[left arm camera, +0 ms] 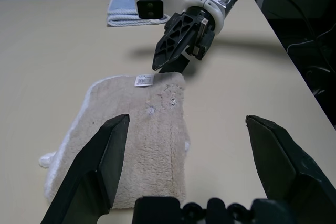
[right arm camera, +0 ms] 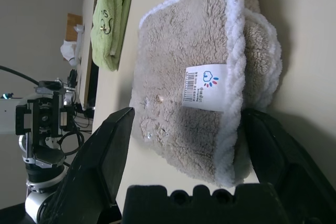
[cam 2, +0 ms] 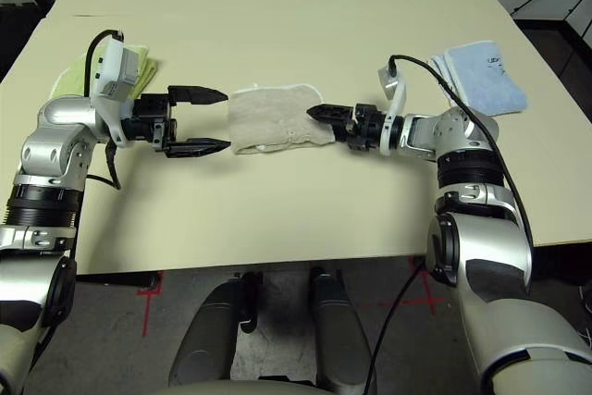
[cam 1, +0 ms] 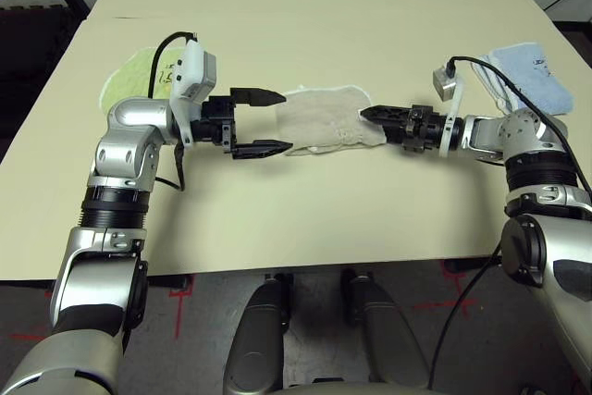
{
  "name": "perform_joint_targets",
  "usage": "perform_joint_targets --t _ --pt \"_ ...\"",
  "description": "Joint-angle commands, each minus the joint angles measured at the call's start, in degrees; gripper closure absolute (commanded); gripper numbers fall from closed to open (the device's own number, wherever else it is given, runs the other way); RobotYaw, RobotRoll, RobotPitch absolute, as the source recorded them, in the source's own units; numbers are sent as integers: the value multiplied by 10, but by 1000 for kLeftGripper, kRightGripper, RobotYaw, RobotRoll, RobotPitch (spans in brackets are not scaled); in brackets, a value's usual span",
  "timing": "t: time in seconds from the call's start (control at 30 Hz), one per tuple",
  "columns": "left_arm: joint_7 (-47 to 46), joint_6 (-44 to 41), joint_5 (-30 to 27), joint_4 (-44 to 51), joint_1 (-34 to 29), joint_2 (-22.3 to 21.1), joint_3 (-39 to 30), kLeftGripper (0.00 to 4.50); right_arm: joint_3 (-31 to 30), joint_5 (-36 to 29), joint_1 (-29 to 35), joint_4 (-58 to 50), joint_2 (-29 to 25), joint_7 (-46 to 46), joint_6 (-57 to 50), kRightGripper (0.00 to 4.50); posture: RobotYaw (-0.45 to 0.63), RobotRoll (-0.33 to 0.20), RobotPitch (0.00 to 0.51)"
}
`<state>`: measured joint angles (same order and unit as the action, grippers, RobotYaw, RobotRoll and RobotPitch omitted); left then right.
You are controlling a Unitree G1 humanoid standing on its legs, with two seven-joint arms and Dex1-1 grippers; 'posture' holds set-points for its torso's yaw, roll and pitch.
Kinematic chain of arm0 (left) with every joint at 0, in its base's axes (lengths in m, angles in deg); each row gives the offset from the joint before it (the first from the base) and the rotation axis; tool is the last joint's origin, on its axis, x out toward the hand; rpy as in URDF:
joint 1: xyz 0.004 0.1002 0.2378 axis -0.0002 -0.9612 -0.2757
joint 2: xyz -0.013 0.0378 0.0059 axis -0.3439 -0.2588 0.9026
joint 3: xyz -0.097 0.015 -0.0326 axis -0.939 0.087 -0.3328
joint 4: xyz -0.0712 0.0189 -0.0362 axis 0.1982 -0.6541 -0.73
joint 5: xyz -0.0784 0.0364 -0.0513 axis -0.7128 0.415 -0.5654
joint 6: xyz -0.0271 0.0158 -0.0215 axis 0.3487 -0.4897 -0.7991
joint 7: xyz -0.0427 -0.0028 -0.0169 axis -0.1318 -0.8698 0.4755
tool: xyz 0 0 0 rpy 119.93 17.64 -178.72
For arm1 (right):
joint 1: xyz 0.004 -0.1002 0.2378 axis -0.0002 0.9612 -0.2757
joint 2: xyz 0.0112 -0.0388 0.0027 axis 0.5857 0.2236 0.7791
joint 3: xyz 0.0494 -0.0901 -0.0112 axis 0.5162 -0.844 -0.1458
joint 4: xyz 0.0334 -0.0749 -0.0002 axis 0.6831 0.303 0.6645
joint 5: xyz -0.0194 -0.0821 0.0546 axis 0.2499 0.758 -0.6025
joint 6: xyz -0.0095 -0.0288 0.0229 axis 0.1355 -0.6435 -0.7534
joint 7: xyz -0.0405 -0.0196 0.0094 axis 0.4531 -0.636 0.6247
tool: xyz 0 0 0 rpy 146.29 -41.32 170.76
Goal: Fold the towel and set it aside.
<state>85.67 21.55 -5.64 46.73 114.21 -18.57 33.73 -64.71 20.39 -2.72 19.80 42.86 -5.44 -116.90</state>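
The white edging of the beige towel is resting against a finger of my right gripper, so next I move in a little further and pinch the right end (cam 1: 380, 141) before I lift the towel.
The beige towel (cam 1: 324, 117) lies folded at mid-table, white edging around it and a small printed label (right arm camera: 203, 85) at its right edge. My left gripper (cam 1: 285, 121) is open and level with the table. Its fingertips stand on either side of the towel's left edge, and nothing is held. My right gripper (cam 1: 363, 115) comes in from the right and is open too. In the right wrist view its fingers (right arm camera: 105, 161) straddle the labelled edge of the towel (right arm camera: 184, 56). The left wrist view shows the towel (left arm camera: 142, 135) and the right gripper (left arm camera: 163, 64) at its far edge.
A lime-green folded towel (cam 1: 137, 76) lies behind my left wrist at the table's left side. A light blue folded towel (cam 1: 527, 76) sits at the right edge behind my right arm. The cream table (cam 1: 305, 6) stretches bare toward the back and the front.
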Motion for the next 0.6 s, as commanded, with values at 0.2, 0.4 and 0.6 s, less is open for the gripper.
perform_joint_targets --t 0.2,0.4,0.6 --pt "2 0 -5 4 -3 -5 8 0 -34 10 9 0 -12 -9 -21 898 88 0 234" --pt "3 0 -5 2 -2 -4 10 0 -42 7 10 3 -27 -20 -27 1918 85 0 235" --pt "3 2 -5 0 -2 -2 11 0 -51 9 10 -1 -36 -27 -31 48 78 0 230"
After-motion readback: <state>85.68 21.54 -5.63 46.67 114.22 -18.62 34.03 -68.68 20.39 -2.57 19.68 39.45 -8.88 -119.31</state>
